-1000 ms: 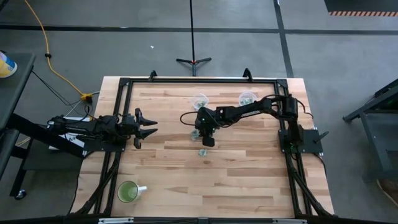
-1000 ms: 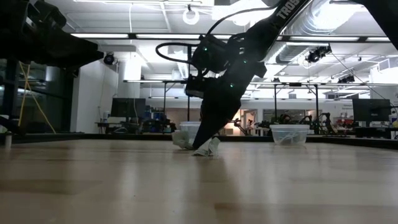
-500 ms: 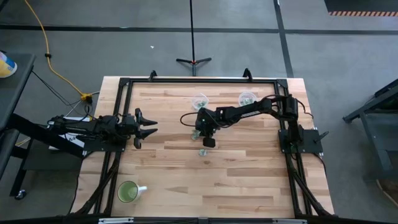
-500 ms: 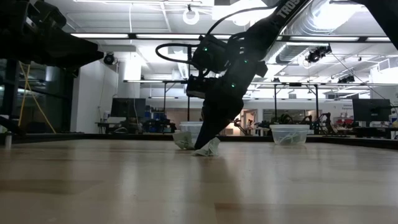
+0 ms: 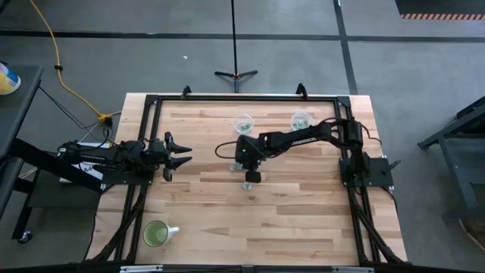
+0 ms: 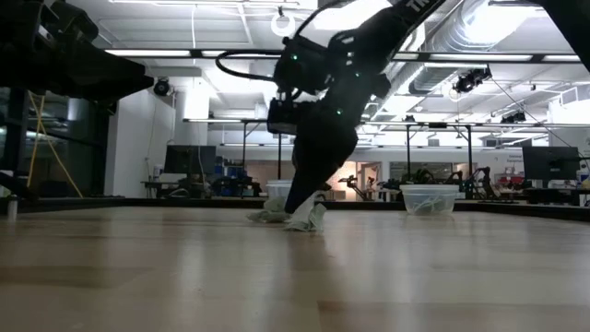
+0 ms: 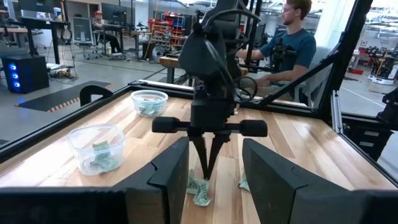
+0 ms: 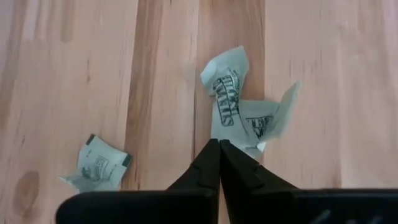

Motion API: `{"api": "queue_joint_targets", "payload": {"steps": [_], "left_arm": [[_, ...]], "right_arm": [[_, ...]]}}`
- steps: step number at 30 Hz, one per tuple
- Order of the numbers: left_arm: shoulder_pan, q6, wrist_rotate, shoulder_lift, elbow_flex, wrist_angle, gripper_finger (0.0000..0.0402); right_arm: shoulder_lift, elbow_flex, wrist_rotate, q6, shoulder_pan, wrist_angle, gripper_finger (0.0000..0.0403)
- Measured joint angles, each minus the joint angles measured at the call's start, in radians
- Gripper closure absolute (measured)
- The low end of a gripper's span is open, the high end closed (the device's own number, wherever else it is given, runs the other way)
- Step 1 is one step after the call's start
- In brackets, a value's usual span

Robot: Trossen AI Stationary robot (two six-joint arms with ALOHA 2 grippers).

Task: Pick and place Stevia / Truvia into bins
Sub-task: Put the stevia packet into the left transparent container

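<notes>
The closed fingers of my right gripper are at the near edge of the two overlapping sachets, so next I open them, reach farther in and pinch one sachet's printed middle (image 8: pixel 226 103).
Two crumpled pale green and white sachets (image 8: pixel 239 112) lie together on the wood table; they also show in the high view (image 5: pixel 247 186) and the low view (image 6: pixel 312 215). A third sachet (image 8: pixel 99 165) lies flat beside them. My right gripper (image 8: pixel 217 144) stands over the pair, pointing down, shut at their edge. Two clear cups (image 5: pixel 243 122) (image 5: pixel 301 119) stand near the far edge, each with sachets inside. My left gripper (image 5: pixel 180 156) waits open at the table's left side. My right gripper comes from above, pointing down, and its shut fingertips (image 8: pixel 210 152) meet at the near edge of the crumpled sachets (image 8: pixel 245 144). The tips are just above that paper edge, not pinching it. The sachets rest on the table, their free parts sticking up beside the fingers.
A green-filled mug (image 5: pixel 157 233) stands near the front left corner. A black frame (image 5: pixel 227 98) runs round the table. A person sits beyond the table in the left wrist view (image 7: pixel 292 43). Bare wood lies in front of the sachets.
My right gripper has shifted a little toward the table's near edge and left, staying low over the crumpled sachets. The sachets stay on the table.
</notes>
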Motion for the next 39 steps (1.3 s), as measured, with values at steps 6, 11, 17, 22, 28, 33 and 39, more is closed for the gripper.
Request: {"api": "queue_joint_targets", "payload": {"steps": [6, 11, 17, 22, 28, 33, 39], "left_arm": [[0.0, 0.0, 0.001, 0.0, 0.0, 0.0, 0.0215], [0.0, 0.0, 0.001, 0.0, 0.0, 0.0, 0.0215], [0.0, 0.0, 0.002, 0.0, 0.0, 0.0, 0.0215], [0.0, 0.0, 0.002, 0.0, 0.0, 0.0, 0.0215], [0.0, 0.0, 0.002, 0.0, 0.0, 0.0, 0.0215], [0.0, 0.0, 0.004, 0.0, 0.0, 0.0, 0.0215], [0.0, 0.0, 0.004, 0.0, 0.0, 0.0, 0.0215]], "right_arm": [[0.0, 0.083, 0.03, -0.024, 0.03, -0.11, 0.0403], [0.0, 0.136, 0.017, -0.077, 0.053, -0.125, 0.0402], [-0.001, 0.091, 0.036, -0.159, 0.07, -0.011, 0.036], [-0.001, 0.066, 0.175, -0.169, 0.068, 0.045, 0.0272], [0.032, 0.066, 0.119, -0.165, 0.044, 0.088, 0.0192], [0.072, 0.066, 0.12, -0.173, 0.043, 0.102, 0.0177], [0.076, 0.066, 0.12, -0.176, 0.043, 0.103, 0.0207]]}}
